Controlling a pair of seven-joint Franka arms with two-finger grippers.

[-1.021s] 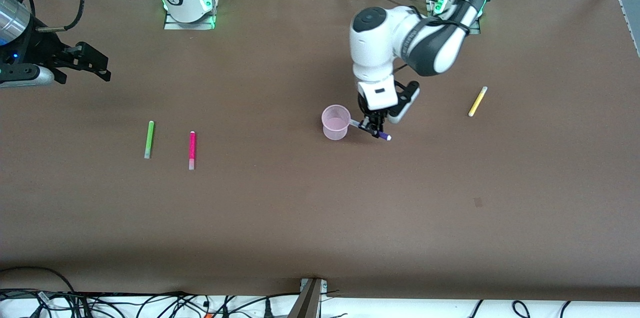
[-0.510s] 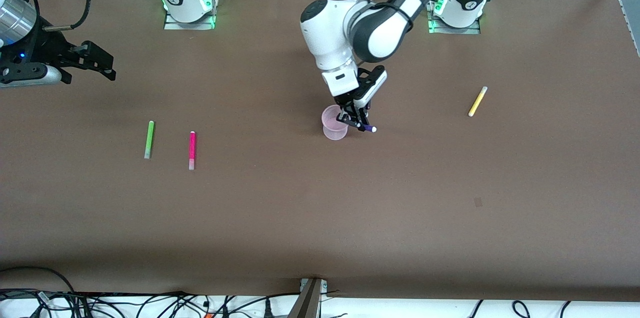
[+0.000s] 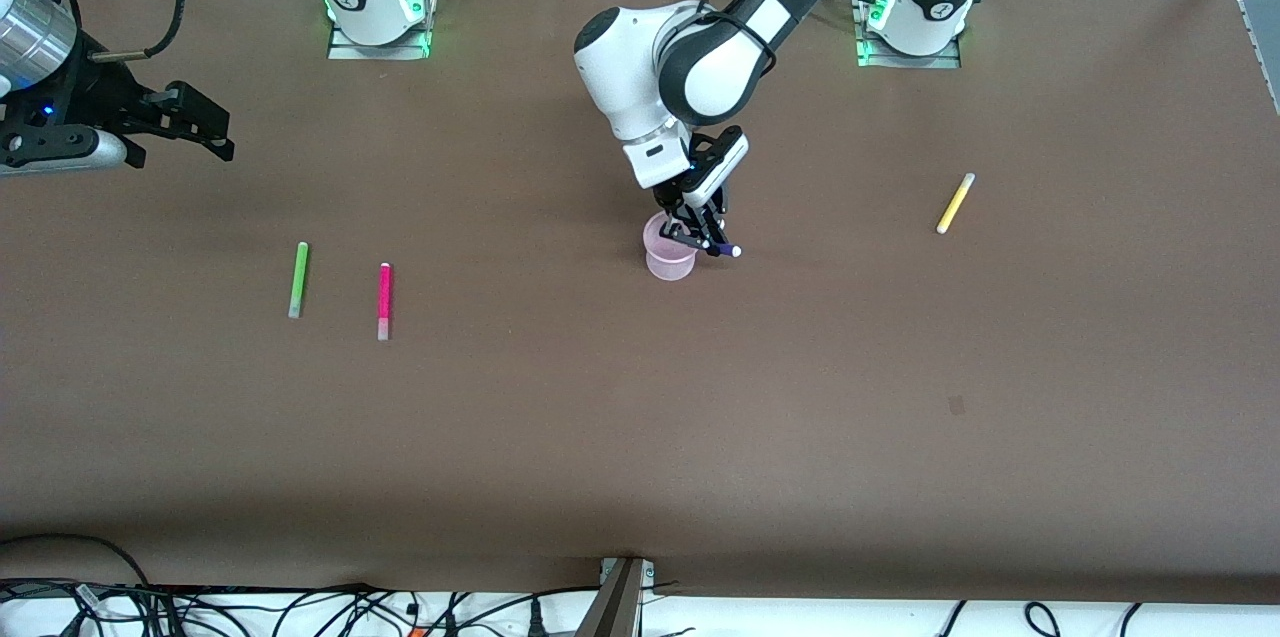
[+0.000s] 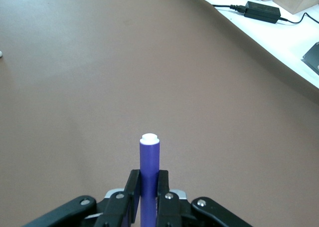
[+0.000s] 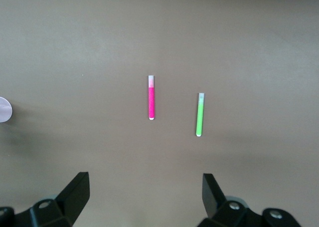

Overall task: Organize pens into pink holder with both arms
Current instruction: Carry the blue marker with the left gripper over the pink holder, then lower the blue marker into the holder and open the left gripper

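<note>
Next, I release the purple pen from my left gripper inside the pink holder [image 3: 672,252], down between its sides.
The pink holder [image 3: 667,257] stands mid-table. Over its rim hangs my left gripper [image 3: 698,238], shut on the dark purple pen [image 3: 723,249], which is tilted with its white tip pointing toward the left arm's end. In the left wrist view the purple pen [image 4: 149,169] is clamped between the two fingers of the left gripper [image 4: 148,187]. The green pen [image 3: 298,279] and the magenta pen [image 3: 384,300] lie side by side toward the right arm's end. The yellow pen [image 3: 955,203] lies toward the left arm's end. My right gripper [image 3: 195,129] waits open and holds nothing; its wrist view shows the magenta pen [image 5: 151,101], the green pen [image 5: 200,118] and the holder [image 5: 4,110].
Brown table [image 3: 640,437] with bare surface nearer the front camera. Cables [image 3: 300,607] and a metal bracket [image 3: 620,597] lie along the near edge. The arms' bases [image 3: 375,12] stand at the top edge.
The left gripper has carried the purple pen from beside the holder to over its rim, swinging toward the right arm's end. The right gripper has barely shifted.
</note>
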